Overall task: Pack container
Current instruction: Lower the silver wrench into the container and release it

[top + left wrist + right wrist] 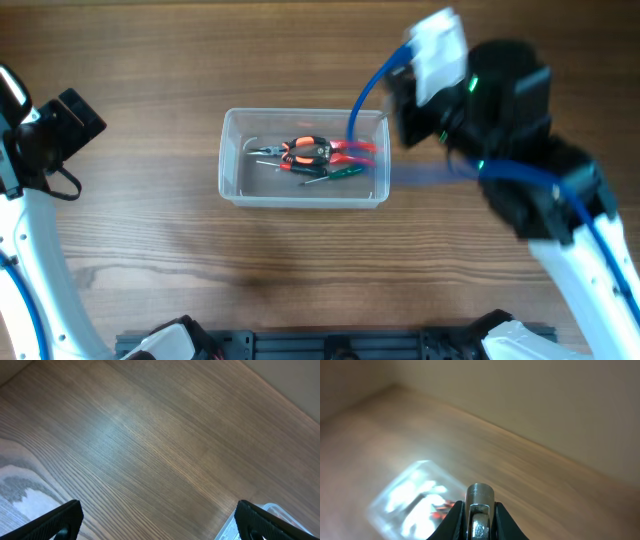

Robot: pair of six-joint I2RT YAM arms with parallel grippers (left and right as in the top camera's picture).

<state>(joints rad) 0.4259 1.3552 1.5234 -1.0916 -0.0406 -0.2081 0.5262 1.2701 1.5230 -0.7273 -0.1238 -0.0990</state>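
Observation:
The silver wrench will go down along the near side inside the clear plastic container [290,199] from my right gripper.
The clear plastic container [232,160] sits mid-table. It holds orange-and-black pliers [300,151], a red-handled tool [352,150] and a small green-handled screwdriver [340,174]. My right gripper [479,521] is shut on a silver wrench, held above the table by the container's right end; the container shows blurred below it [407,496]. The right arm [470,95] hangs over that end. My left gripper [160,525] is open and empty over bare wood at the far left, also seen from overhead [70,118]. A container corner [274,508] shows by its right finger.
A blue cable [365,95] from the right arm arcs over the container's right end. The wooden table [150,260] stretches around the container. The arm bases [330,342] stand at the front edge.

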